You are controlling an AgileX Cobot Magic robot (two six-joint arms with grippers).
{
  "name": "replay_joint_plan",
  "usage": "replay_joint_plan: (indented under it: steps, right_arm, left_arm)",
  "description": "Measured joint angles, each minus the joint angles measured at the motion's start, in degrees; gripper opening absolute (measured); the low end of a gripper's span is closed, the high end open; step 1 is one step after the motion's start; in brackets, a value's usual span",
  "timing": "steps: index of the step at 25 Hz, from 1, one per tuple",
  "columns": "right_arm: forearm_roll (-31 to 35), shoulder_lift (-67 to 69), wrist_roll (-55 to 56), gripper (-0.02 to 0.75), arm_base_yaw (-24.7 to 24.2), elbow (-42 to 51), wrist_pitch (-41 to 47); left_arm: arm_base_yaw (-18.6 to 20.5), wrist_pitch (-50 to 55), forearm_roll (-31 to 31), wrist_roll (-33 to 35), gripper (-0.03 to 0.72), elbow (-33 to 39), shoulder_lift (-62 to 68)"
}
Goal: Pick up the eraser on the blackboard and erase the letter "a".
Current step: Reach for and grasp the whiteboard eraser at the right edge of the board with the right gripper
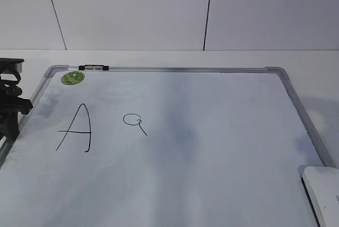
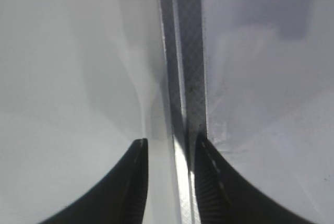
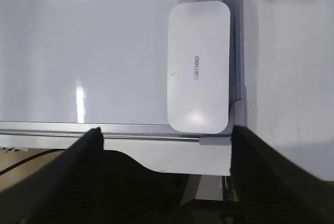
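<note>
The next place for my right gripper to go is the middle of the eraser (image 1: 329,198) (image 3: 198,68), beside its printed lettering, and it should close there across the eraser's long sides.
The blackboard (image 1: 222,147) is a white dry-erase board with a grey frame, lying flat on the table. The small letter "a" (image 1: 134,121) is drawn left of its middle, beside a larger capital "A" (image 1: 77,129). The eraser (image 1: 323,190) is a white glossy block at the board's near right corner. In the right wrist view the eraser (image 3: 198,67) lies just ahead of my right gripper (image 3: 166,130), which is wide open, empty and over the board's frame. My left gripper (image 2: 169,153) is open and empty, its fingers straddling the board's left frame (image 2: 188,78). It shows at the far left of the exterior view (image 1: 10,124).
A round green sticker (image 1: 72,78) sits in the board's far left corner. A small black-and-clear clip (image 1: 94,67) is on the far frame. White table (image 1: 307,73) surrounds the board; its front edge (image 3: 172,158) lies just behind the right gripper's fingers.
</note>
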Motion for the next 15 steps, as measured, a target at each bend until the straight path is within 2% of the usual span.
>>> replay_joint_plan:
  steps: [6,12,15]
  right_arm:
    - [0.1,0.0,0.0,0.577,0.0,0.0,-0.1]
    - [1.4,2.7,0.0,0.582,0.0,0.0,-0.1]
    - [2.7,6.0,0.0,0.636,0.0,0.0,-0.1]
  left_arm:
    - [0.0,0.3,-1.0,-0.3,0.029,-0.1,0.1]
    - [0.0,0.3,-1.4,-0.8,0.020,-0.1,0.1]
    - [0.0,0.3,-1.4,-0.9,0.019,-0.1,0.1]
